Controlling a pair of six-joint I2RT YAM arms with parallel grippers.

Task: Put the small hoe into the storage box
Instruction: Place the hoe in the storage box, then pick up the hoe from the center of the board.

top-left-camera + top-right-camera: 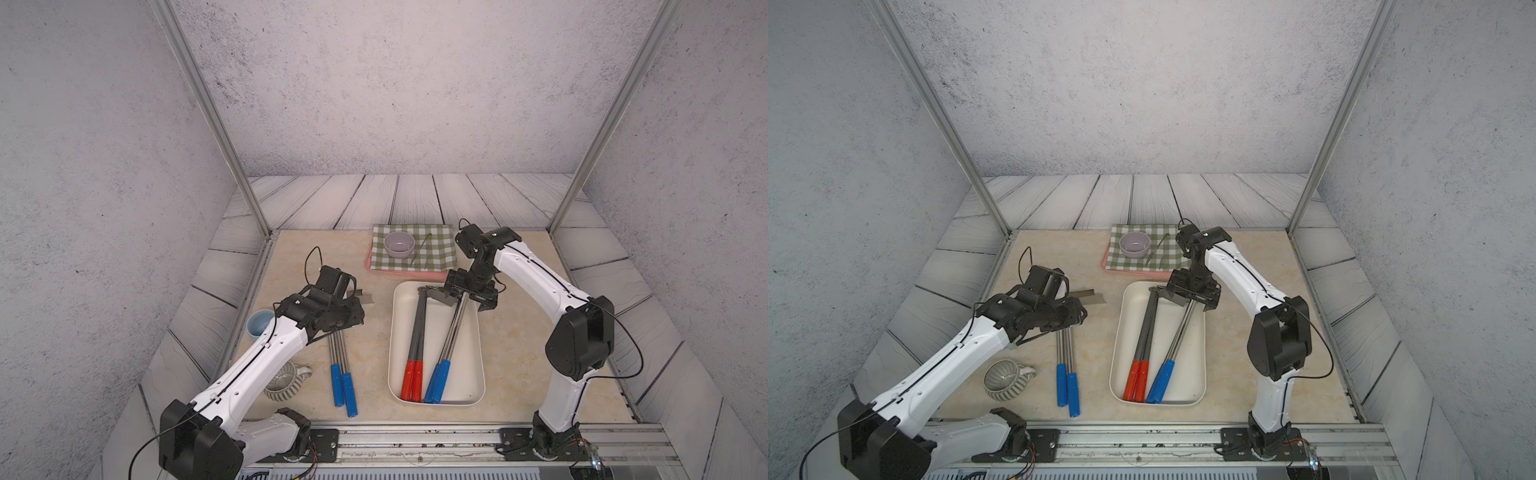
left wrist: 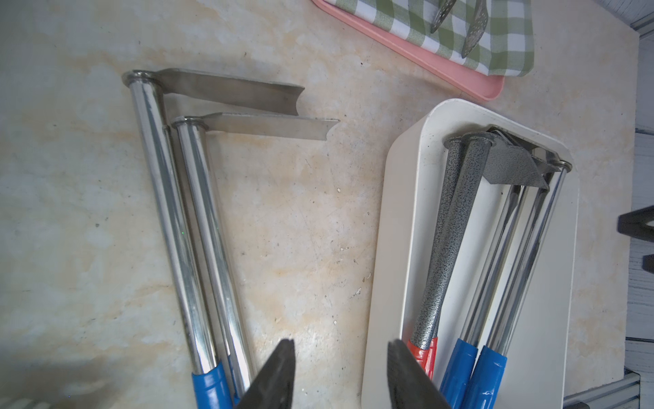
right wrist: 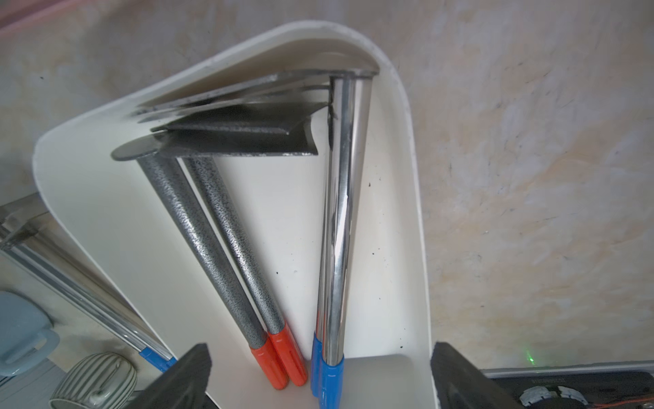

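The robot's left gripper will close on the metal rod [image 1: 338, 331] [image 2: 204, 185], near the head, of the chrome small hoe that lies nearer the storage box.
The cream-white storage box [image 1: 469, 365] [image 1: 1190, 370] lies right of the table's middle. Inside it are two dark grey hoes with red handles [image 3: 198, 226] and two chrome hoes with blue handles [image 3: 339, 212], heads at the far end. My right gripper [image 1: 467, 297] [image 3: 320, 354] hangs wide open over that far end and holds nothing. Two more chrome small hoes [image 1: 338, 353] [image 2: 184, 230] lie side by side on the table left of the box. My left gripper [image 1: 349, 320] [image 2: 341, 345] hovers above them, open, with only bare table between its fingers.
At the back, a pink tray [image 1: 409, 272] carries a green checked cloth [image 1: 432, 249], a lilac bowl [image 1: 399, 244] and tongs. A blue cup [image 1: 259, 324] and a striped mug [image 1: 286, 380] stand at the left, beside my left arm. A metal rail [image 1: 415, 440] runs along the front.
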